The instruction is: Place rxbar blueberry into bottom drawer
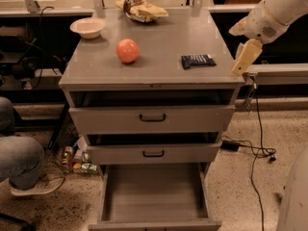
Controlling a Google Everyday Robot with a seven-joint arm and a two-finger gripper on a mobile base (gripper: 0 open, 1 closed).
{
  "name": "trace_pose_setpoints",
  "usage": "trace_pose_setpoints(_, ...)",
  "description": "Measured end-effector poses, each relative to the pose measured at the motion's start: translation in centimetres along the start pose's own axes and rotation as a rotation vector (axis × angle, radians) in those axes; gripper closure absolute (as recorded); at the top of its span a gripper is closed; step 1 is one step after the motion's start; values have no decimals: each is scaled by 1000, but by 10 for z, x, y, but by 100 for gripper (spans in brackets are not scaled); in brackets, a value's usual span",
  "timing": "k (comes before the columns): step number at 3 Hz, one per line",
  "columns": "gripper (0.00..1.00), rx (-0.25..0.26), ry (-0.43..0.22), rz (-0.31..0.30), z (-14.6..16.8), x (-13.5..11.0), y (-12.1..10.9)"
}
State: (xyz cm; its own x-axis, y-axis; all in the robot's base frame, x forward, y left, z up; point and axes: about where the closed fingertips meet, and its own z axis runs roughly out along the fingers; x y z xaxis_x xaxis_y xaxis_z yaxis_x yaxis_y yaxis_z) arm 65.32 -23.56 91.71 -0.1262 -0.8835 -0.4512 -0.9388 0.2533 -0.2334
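Next, my gripper will go to the middle of the rxbar blueberry (pixel 199 60) on the grey cabinet top and close there.
The rxbar blueberry (pixel 198 60), a flat dark navy wrapper, lies on the right side of the grey cabinet top (pixel 159 37). My gripper (pixel 243 59) hangs from the white arm at the cabinet's right edge, just right of the bar, at about the height of the cabinet top and apart from the bar. It holds nothing that I can see. The bottom drawer (pixel 153 194) is pulled far out at the foot of the cabinet, and its plain grey floor is bare.
A pink ball (pixel 128 50) sits mid-top, a white bowl (pixel 87 27) at the back left and a yellow-brown chip bag (pixel 140 8) at the back. The two upper drawers (pixel 152 118) are shut. A person's leg (pixel 17 158) is at left, and cables (pixel 255 148) lie on the floor at right.
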Motion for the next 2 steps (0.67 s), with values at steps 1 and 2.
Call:
trace_pose_setpoints(1, 0, 5, 1, -4, -3, -2, 1)
trace_pose_setpoints(2, 0, -4, -58, 0, 8, -8, -5)
